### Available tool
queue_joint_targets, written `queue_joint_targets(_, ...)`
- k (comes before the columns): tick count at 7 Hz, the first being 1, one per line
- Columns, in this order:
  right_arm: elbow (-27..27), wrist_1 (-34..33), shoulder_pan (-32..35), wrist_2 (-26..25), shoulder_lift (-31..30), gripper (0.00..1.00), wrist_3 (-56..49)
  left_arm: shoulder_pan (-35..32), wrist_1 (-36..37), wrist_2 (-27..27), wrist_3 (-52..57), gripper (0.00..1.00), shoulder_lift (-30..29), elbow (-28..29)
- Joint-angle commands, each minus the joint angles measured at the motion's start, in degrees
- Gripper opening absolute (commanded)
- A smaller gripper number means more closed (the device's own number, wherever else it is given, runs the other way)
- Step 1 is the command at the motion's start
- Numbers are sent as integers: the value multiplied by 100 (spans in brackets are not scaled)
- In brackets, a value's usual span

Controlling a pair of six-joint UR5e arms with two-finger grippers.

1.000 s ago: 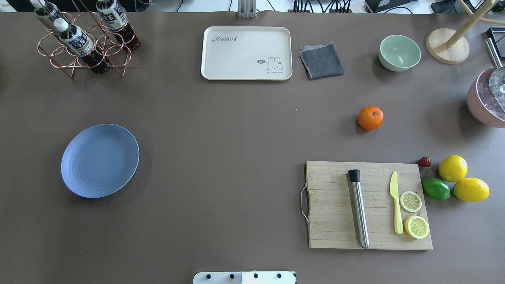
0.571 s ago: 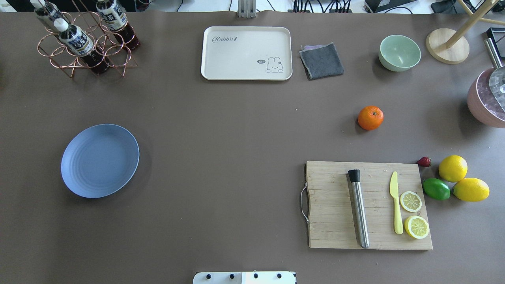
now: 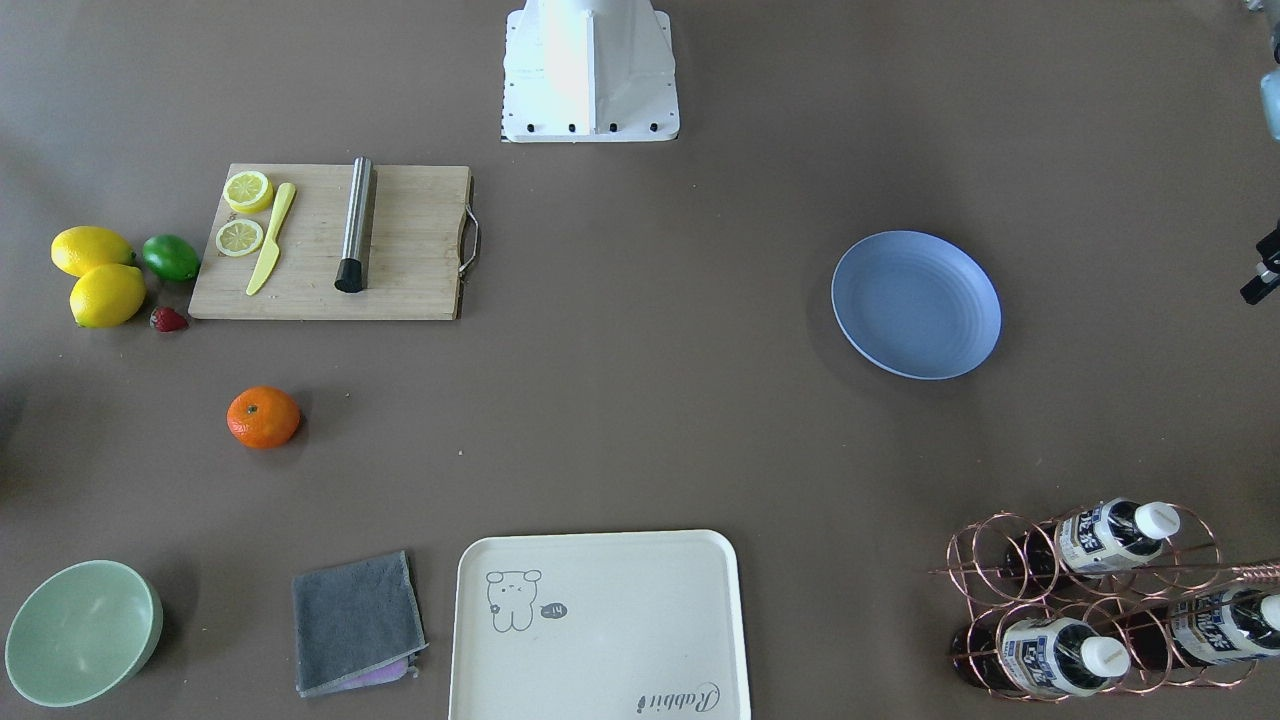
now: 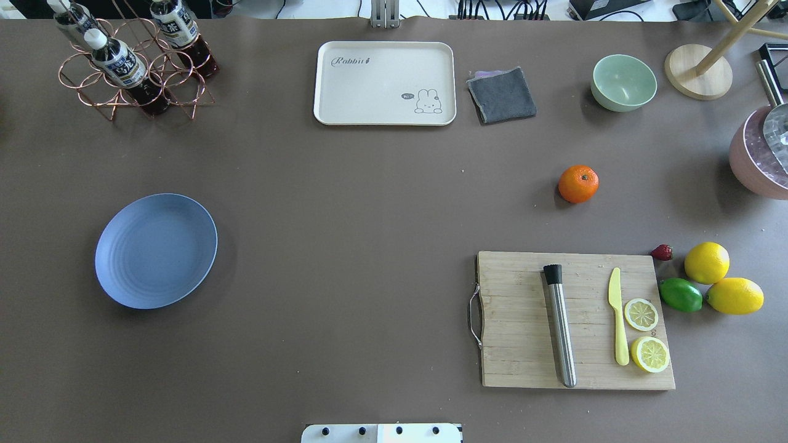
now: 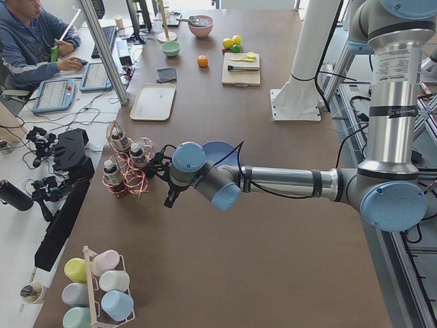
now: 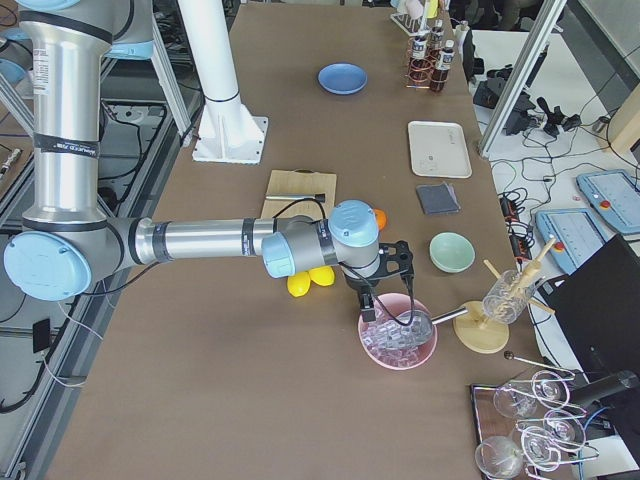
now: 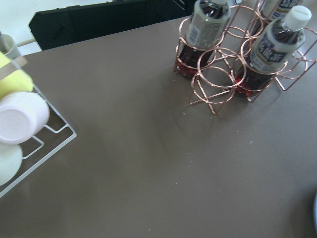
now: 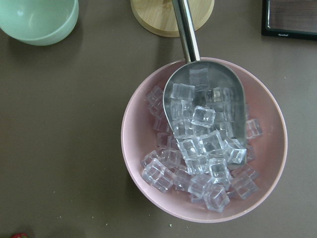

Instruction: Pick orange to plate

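My left gripper goes to the blue-grey plate next. It should then close on the plate's rim (image 3: 998, 312) (image 7: 315, 213), on the side that faces away from the orange.
The orange (image 4: 578, 183) rests on the brown table, right of centre and beyond the cutting board; it also shows as the orange (image 3: 263, 417). Far to the left lies the blue-grey plate (image 4: 156, 250), bare, seen too as the plate (image 3: 916, 304). Neither arm enters the overhead view. My left gripper (image 5: 168, 200) hangs over the table's left part beside the bottle rack, close to the plate. My right gripper (image 6: 369, 303) hovers over the pink ice bowl at the right end, a short way from the orange (image 6: 378, 214). Both are open and empty.
A cutting board (image 4: 511, 363) carries a steel muddler, a yellow knife and lemon slices. Two lemons (image 4: 707, 262), a lime (image 4: 680, 295) and a strawberry lie beside it. At the back stand a cream tray (image 4: 345, 92), grey cloth (image 4: 502, 94), green bowl (image 4: 623, 82) and bottle rack (image 4: 132, 67). The pink bowl (image 8: 143, 99) holds ice and a scoop.
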Motion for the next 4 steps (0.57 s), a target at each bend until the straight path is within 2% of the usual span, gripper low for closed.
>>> queue_joint_targets(1, -24, 788, -718, -272, 8, 100, 1232, 1080, -615, 340, -1163, 99, 36, 47)
queue_joint_targets(3, -24, 862, -790, -272, 8, 100, 1280, 2161, -1667, 979, -2202, 99, 19, 492)
queue_joint_targets(4, -16, 862, -799, -272, 8, 100, 1280, 2349, -2160, 1000, -2511, 99, 2, 678)
